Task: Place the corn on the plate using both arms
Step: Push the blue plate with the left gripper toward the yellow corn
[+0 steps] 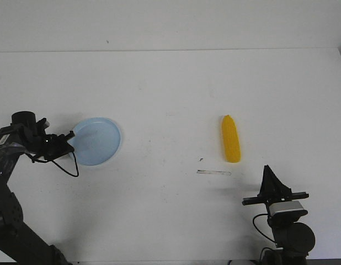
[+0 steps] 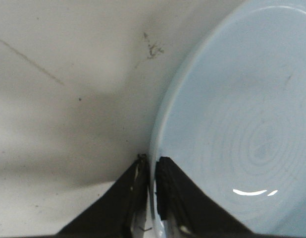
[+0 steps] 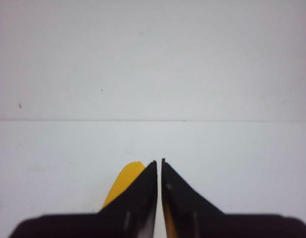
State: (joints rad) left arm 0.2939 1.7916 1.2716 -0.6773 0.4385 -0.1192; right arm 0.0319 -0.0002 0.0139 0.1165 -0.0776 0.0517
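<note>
Next, my left gripper releases the pale blue plate, which lies on the white table now, on the table [image 1: 169,149] beside the small dark speck.
The pale blue plate [image 1: 96,141] lies on the white table at the left. My left gripper [image 1: 64,142] is shut on the plate's left rim; in the left wrist view the rim [image 2: 154,163] runs between the two fingers, with the gripper [image 2: 152,163] pinching it. The yellow corn [image 1: 231,138] lies on the table right of centre, lengthwise front to back, its tapered end away from me. My right gripper [image 1: 268,172] is shut and empty, near the front edge, a little nearer than the corn. In the right wrist view the corn [image 3: 122,185] shows behind the shut gripper [image 3: 159,161].
A thin pale strip [image 1: 213,173] and a small dark speck [image 1: 201,160] lie on the table just in front of the corn. The table's far edge [image 1: 170,51] meets a white wall.
</note>
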